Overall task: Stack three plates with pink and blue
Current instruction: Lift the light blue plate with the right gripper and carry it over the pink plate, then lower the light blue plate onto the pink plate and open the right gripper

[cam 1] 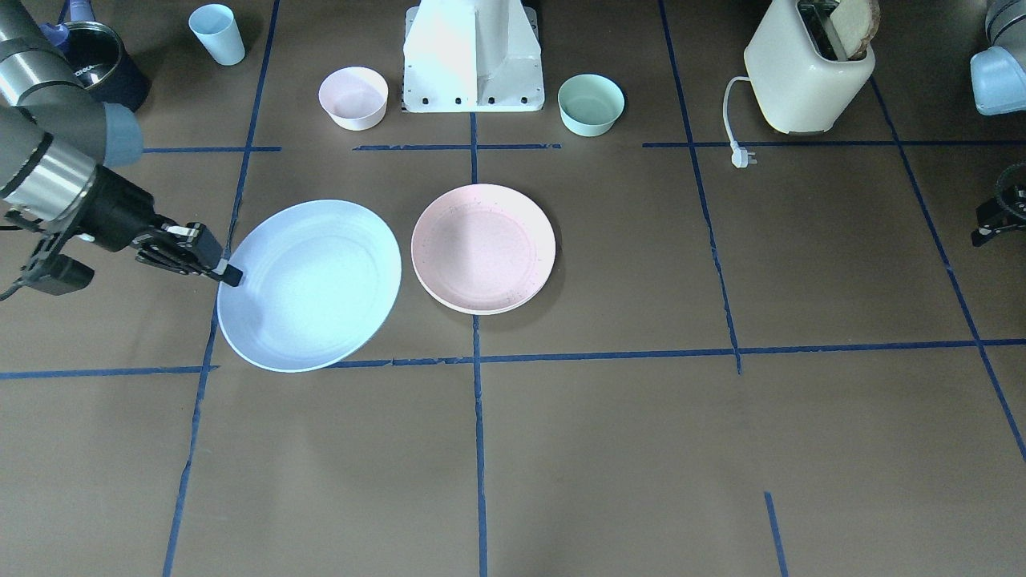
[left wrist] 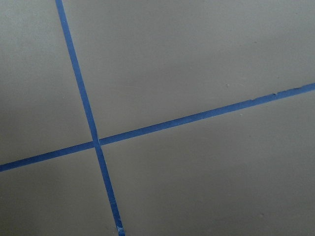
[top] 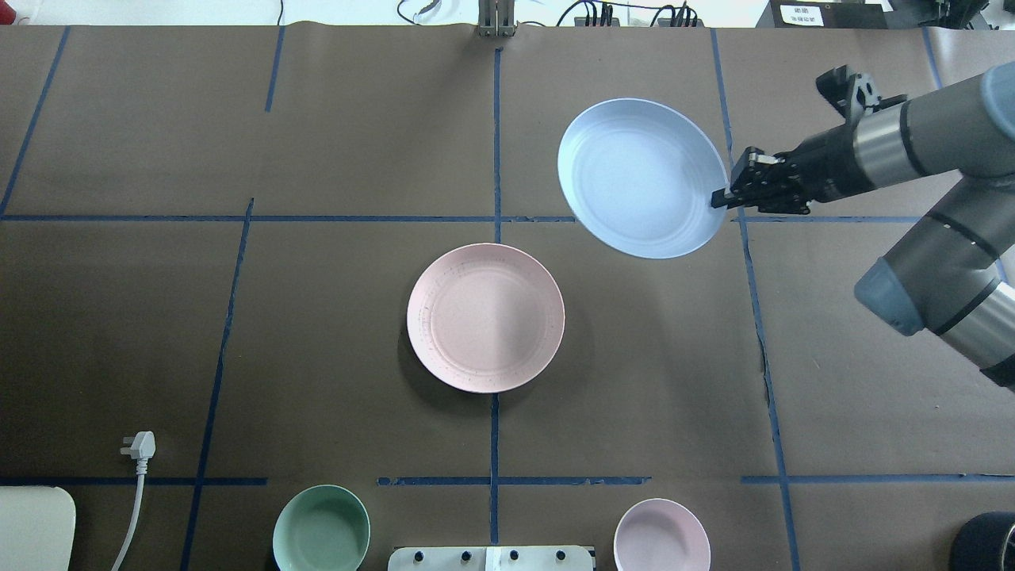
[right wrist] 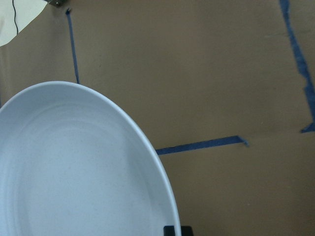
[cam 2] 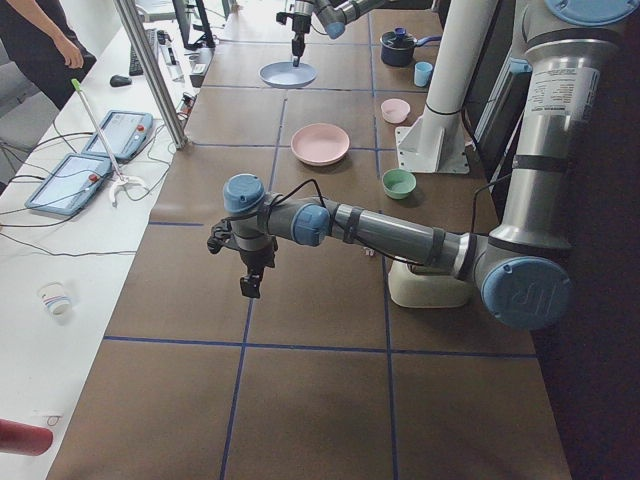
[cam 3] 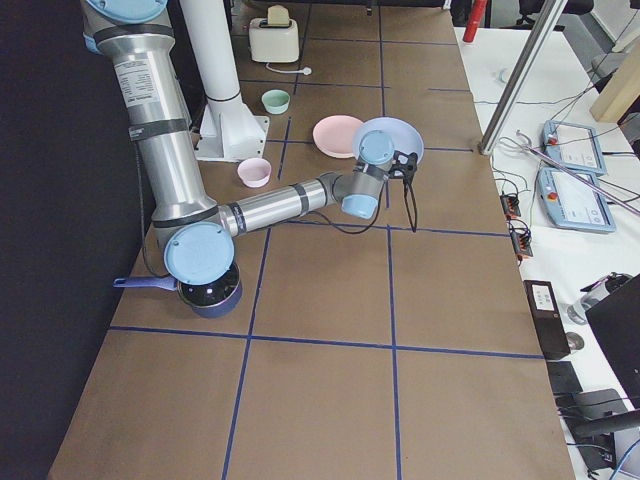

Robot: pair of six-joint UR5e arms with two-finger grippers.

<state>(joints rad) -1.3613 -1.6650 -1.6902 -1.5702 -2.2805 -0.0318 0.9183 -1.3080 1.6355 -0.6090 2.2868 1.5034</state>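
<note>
My right gripper is to put the light blue plate down on top of the pale pink plate (cam 1: 483, 248).
My right gripper (cam 1: 228, 275) (top: 721, 198) is shut on the rim of the light blue plate (cam 1: 309, 284) (top: 641, 176) and holds it off the table, slightly tilted. The right wrist view shows the plate (right wrist: 74, 167) with a fingertip (right wrist: 177, 230) at its edge. The pale pink plate (cam 1: 482, 247) (top: 485, 317) lies flat at the table's middle, beside the blue one and apart from it. A second pale rim seems to show under its near edge; no cream-white plate shows apart from that. My left gripper (cam 2: 250, 285) hangs over bare table far off; I cannot tell if it is open or shut.
A small pink bowl (cam 1: 353, 96) and a mint-green bowl (cam 1: 591, 102) flank the robot base (cam 1: 473, 56). A toaster (cam 1: 808, 68) with its loose plug (cam 1: 741, 156), a blue cup (cam 1: 216, 34) and a dark pot (cam 1: 96, 56) stand along the robot's side.
</note>
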